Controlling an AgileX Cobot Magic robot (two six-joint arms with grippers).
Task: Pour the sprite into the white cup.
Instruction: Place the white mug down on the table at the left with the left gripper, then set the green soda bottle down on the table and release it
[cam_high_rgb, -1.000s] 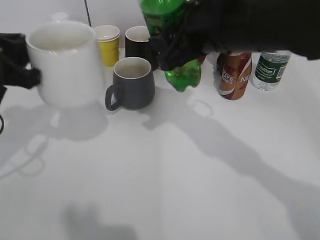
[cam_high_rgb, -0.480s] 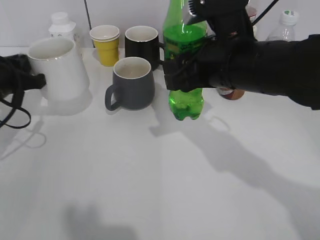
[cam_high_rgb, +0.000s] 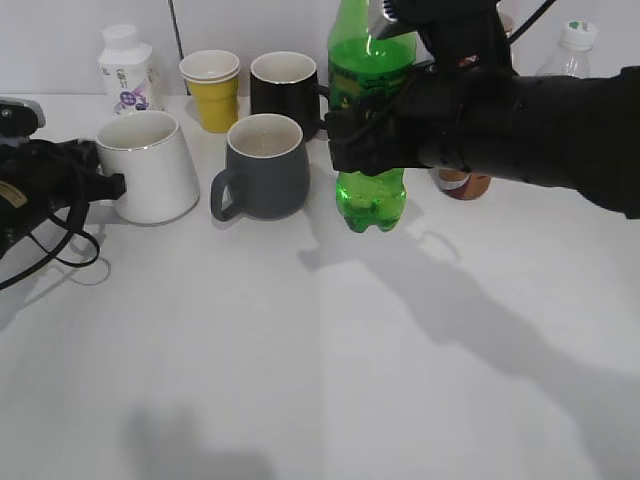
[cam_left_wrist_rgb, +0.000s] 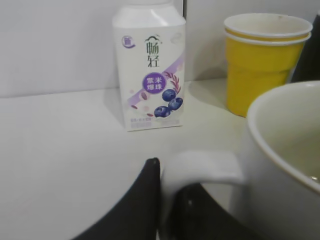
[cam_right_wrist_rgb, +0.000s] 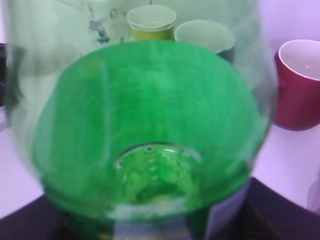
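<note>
Next, the right gripper releases the sprite upright on the table (cam_high_rgb: 394, 208) between the grey mug and brown bottle, nearer the brown bottle.
The sprite (cam_high_rgb: 371, 196) is a tall green bottle held upright near the middle of the table, its base well clear of the surface. My right gripper (cam_high_rgb: 372, 132) is shut around its middle. In the right wrist view the sprite (cam_right_wrist_rgb: 145, 115) fills the frame, with the right gripper (cam_right_wrist_rgb: 150, 227) below it. The white cup (cam_high_rgb: 152, 172) stands on the table at the left. My left gripper (cam_high_rgb: 106, 186) is shut on its handle. The left wrist view shows the left gripper (cam_left_wrist_rgb: 167, 200) pinching the handle of the white cup (cam_left_wrist_rgb: 285, 135).
A small white bottle with purple print (cam_high_rgb: 125, 70) (cam_left_wrist_rgb: 150, 65), a yellow cup (cam_high_rgb: 212, 90) (cam_left_wrist_rgb: 260, 60), a black mug (cam_high_rgb: 283, 88) and a grey mug (cam_high_rgb: 262, 165) stand behind and beside the white cup. A brown can (cam_high_rgb: 462, 184), a water bottle (cam_high_rgb: 568, 50) and a red mug (cam_right_wrist_rgb: 297, 85) stand at the back right.
The white cup came down from a raised position and moved right onto the table. The sprite swung from tilted to upright and came down beside the grey mug.
</note>
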